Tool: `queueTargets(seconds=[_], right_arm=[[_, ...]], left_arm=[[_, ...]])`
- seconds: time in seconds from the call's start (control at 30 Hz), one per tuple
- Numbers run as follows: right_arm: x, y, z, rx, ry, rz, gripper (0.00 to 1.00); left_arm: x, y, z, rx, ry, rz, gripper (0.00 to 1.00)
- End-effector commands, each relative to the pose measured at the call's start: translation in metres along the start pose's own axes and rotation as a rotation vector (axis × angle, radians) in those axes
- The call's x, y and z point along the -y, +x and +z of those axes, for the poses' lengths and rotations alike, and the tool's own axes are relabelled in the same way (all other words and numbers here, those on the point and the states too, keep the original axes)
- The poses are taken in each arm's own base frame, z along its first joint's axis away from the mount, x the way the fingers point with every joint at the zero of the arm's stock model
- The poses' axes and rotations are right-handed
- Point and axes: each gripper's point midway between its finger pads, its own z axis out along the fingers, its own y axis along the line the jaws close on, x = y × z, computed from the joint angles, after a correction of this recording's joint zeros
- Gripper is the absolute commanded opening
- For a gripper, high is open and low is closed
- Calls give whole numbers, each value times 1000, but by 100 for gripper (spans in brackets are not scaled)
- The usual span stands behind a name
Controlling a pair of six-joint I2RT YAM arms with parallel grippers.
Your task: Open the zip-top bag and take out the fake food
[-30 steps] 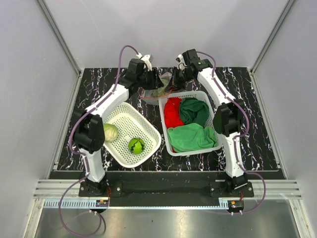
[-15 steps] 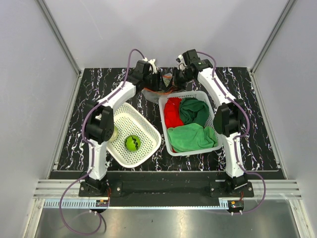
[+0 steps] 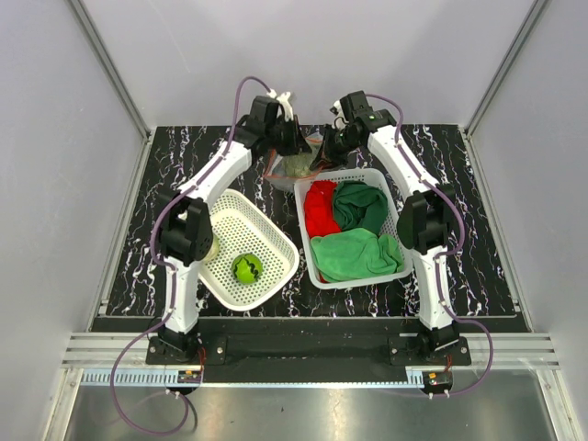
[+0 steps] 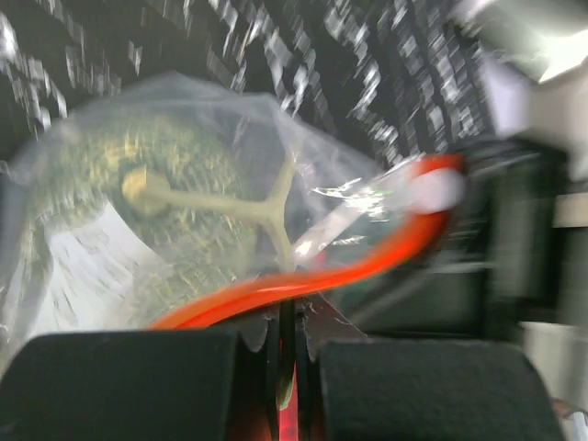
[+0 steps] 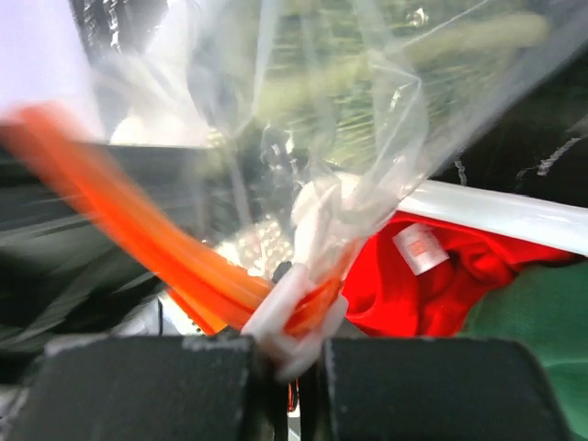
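I need to release the grey-green fake melon with my left gripper just behind the bright green ball in the white basket [image 3: 236, 231].
The clear zip-top bag [image 3: 296, 166] hangs between both grippers at the back of the table, held up off it. My left gripper [image 3: 292, 140] is shut on the pale stem of a fake melon in the bag. My right gripper [image 3: 323, 152] is shut on the bag's red-orange zip strip at the white slider [image 5: 292, 317]. The dull grey-green fake melon [image 4: 152, 197] with the pale stem lies inside the bag and also shows in the right wrist view [image 5: 367, 83]. A bright green ball [image 3: 247, 268] lies in the left white basket [image 3: 276, 241]. A pale cabbage-like ball [image 3: 214, 248] peeks out behind the left arm.
A second white basket [image 3: 377, 175] at the centre right holds a red cloth [image 3: 321, 209] and green cloths [image 3: 358, 239], right below the bag. The black marbled table [image 3: 478, 230] has grey walls on three sides.
My left gripper moved right and back to the bag and now grips the fake melon's stem. The left arm now covers most of the cabbage ball. The green ball rolled a little in the left basket.
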Motion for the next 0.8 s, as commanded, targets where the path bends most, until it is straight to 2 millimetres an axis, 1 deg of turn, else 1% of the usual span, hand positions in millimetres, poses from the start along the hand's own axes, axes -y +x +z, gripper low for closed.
queueTargets(seconds=[0.0, 0.03, 0.07, 0.1, 0.17, 0.2, 0.23, 0.3, 0.33, 0.37, 0.4, 0.47, 0.5, 0.53, 0.57, 0.6, 0.63, 0.67, 0.7, 0.73, 0.77], right_arm=[[-12, -20, -38, 122, 40, -52, 0], [-8, -23, -37, 127, 55, -43, 0], [-8, -25, -39, 138, 62, -42, 0], [-7, -27, -40, 146, 69, -36, 0], [-2, -33, -43, 169, 93, -23, 0], [0, -33, -43, 172, 99, -18, 0], [3, -35, -43, 177, 110, -11, 0], [8, -38, -45, 186, 123, 15, 0], [11, -41, -47, 196, 130, 25, 0], [15, -45, -50, 207, 136, 32, 0], [17, -48, -51, 215, 140, 38, 0], [16, -54, -55, 230, 132, 38, 0], [17, -55, -53, 227, 129, 38, 0], [13, -54, -53, 220, 113, 29, 0], [6, -56, -55, 221, 87, 8, 0], [-3, -52, -53, 214, 70, -12, 0], [-9, -52, -54, 218, 58, -27, 0], [-14, -50, -53, 213, 41, -44, 0], [-24, -46, -53, 207, 11, -56, 0], [-29, -48, -52, 217, -9, -58, 0], [-27, -46, -47, 205, -15, -29, 0]], left_arm=[[58, -65, -59, 167, 112, 55, 0], [61, -65, -63, 167, 114, 50, 0], [62, -63, -65, 161, 116, 38, 0], [68, -65, -75, 172, 122, 35, 0], [71, -61, -82, 169, 124, 23, 0], [73, -63, -87, 176, 126, 24, 0], [81, -67, -98, 195, 135, 34, 0], [85, -69, -108, 205, 141, 35, 0], [95, -71, -119, 217, 164, 44, 0], [100, -72, -124, 219, 179, 46, 0], [104, -68, -127, 209, 196, 43, 0], [120, -68, -143, 214, 261, 33, 0], [128, -60, -140, 209, 345, 41, 0], [135, -59, -143, 219, 399, 29, 0], [147, -60, -156, 226, 463, -53, 0], [162, -71, -168, 290, 568, -28, 0], [157, -63, -164, 282, 595, -72, 0], [165, -66, -169, 280, 650, -135, 0], [176, -71, -176, 313, 720, -107, 0], [181, -71, -178, 306, 752, -122, 0], [191, -76, -188, 312, 814, -153, 0]])
